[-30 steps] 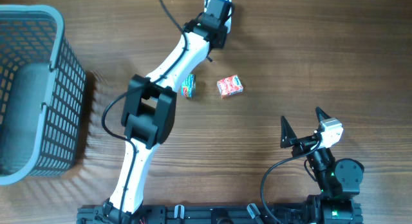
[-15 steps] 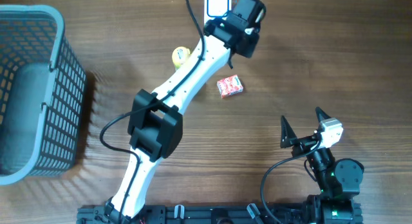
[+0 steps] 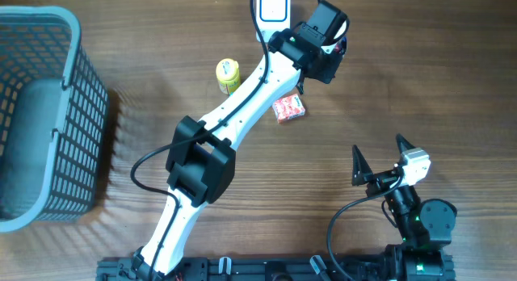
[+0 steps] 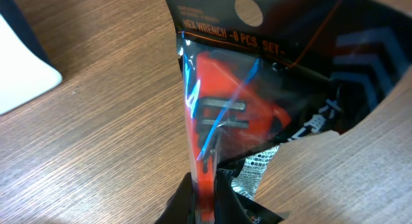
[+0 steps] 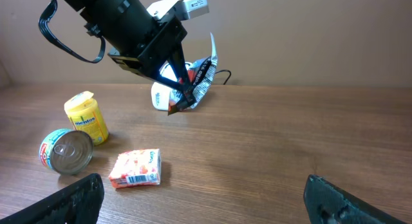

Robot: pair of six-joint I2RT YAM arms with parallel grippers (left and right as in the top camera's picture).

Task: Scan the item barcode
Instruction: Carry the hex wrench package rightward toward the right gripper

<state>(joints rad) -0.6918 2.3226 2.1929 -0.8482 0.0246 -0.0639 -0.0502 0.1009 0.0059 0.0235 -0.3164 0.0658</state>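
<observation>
Next, I let go with my left gripper so that the hex wrench set package rests on the wood (image 3: 369, 132) just beyond my right gripper.
My left gripper (image 4: 205, 185) is shut on a hex wrench set package (image 4: 238, 102), a black card with a red holder under clear plastic. In the overhead view the left gripper (image 3: 325, 40) holds it at the back of the table, just right of the white scanner (image 3: 273, 5). From the right wrist the package (image 5: 193, 79) hangs edge-on, low over the wood, in front of the scanner (image 5: 158, 95). The scanner (image 4: 19, 63) sits at the left edge of the left wrist view. My right gripper (image 3: 378, 149) stands open and empty near the front right, its fingers (image 5: 71, 201) spread wide.
A yellow can (image 3: 228, 73) stands left of the left arm, with a tin can (image 5: 65, 150) beside it. A small red and white box (image 3: 288, 108) lies mid-table under the arm. A grey mesh basket (image 3: 73, 39) fills the left side.
The left arm has swung right with the package, from below the scanner to its right side, uncovering the yellow can. The right arm has not moved.
</observation>
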